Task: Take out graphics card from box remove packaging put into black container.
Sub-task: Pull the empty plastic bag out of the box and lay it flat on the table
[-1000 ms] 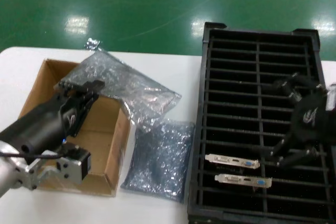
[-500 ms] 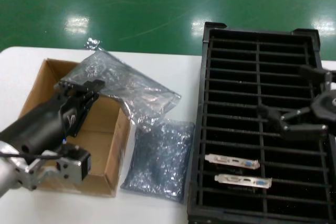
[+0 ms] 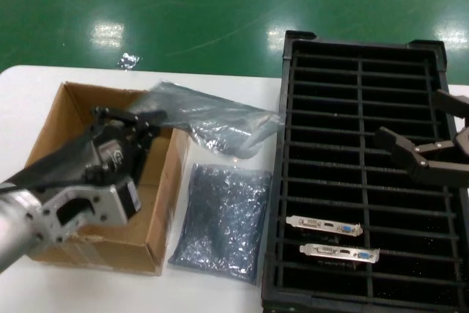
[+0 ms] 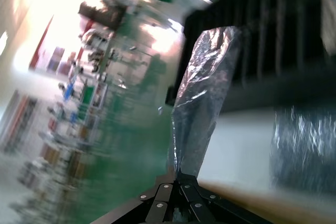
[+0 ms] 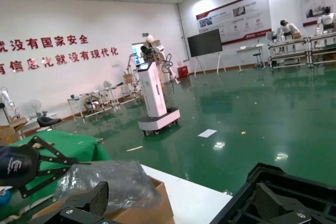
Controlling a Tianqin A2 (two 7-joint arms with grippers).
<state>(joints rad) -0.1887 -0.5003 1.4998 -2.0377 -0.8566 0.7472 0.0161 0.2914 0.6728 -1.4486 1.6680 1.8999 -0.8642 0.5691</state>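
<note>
The robot's left gripper will release the crinkly silver packaging bag on top of the second silver bag (image 3: pixel 220 219) (image 4: pixel 323 153) that lies flat.
My left gripper (image 3: pixel 135 119) hangs over the brown cardboard box (image 3: pixel 167 203), shut on one end of a crinkly silver packaging bag (image 3: pixel 212 119). The bag stretches from the box toward the black container (image 3: pixel 289 181). I cannot tell what is inside it. In the left wrist view the bag (image 4: pixel 202 93) runs out from the shut gripper (image 4: pixel 178 174). Two graphics cards (image 3: pixel 325 225) (image 3: pixel 339 252) stand in near slots of the container. My right gripper (image 3: pixel 409 115) is open over the container's right column with nothing in it; it also shows open in the right wrist view (image 5: pixel 184 205).
A second silver bag (image 3: pixel 223 221) lies flat on the white table (image 3: pixel 227 86) between the box and the container. The container (image 5: pixel 294 182) fills the table's right side. Green floor lies beyond the table's far edge.
The left gripper has turned and moved right, swinging the held bag toward the container. The right gripper has moved away from the two cards toward the container's right edge.
</note>
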